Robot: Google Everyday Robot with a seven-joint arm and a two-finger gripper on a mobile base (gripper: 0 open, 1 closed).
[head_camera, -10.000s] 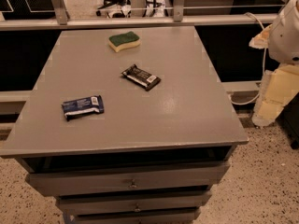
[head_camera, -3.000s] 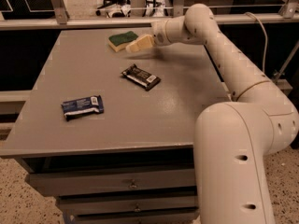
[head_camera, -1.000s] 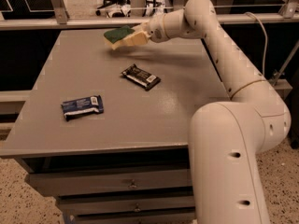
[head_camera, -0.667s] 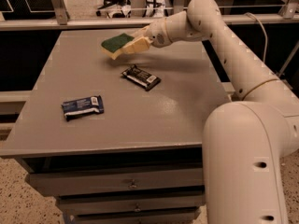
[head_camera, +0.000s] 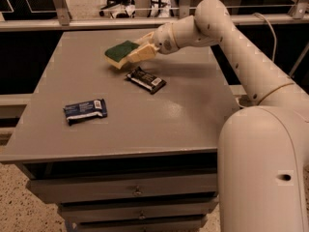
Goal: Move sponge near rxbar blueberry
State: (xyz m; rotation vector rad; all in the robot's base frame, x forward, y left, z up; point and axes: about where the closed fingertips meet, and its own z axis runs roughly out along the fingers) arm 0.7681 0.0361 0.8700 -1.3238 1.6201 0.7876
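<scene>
Next, my gripper lets go of the sponge on the grey table (head_camera: 85,86), close behind the rxbar blueberry.
My gripper (head_camera: 131,53) is shut on the sponge (head_camera: 119,52), a green-topped, pale yellow sponge, and holds it lifted above the grey table (head_camera: 193,115), over its far middle part. The sponge hangs just above and to the left of a black-wrapped bar. The rxbar blueberry (head_camera: 85,110), in a dark blue wrapper with white patches, lies flat near the table's front left, well apart from the sponge.
A black-wrapped bar with a white label (head_camera: 146,79) lies at the table's middle, just below the gripper. My white arm (head_camera: 231,37) reaches in from the right. A rail (head_camera: 72,22) runs behind the table. Drawers (head_camera: 137,191) sit under the tabletop.
My gripper took hold of the sponge at the table's far edge, lifted it, and has carried it forward and left, toward the table's middle.
</scene>
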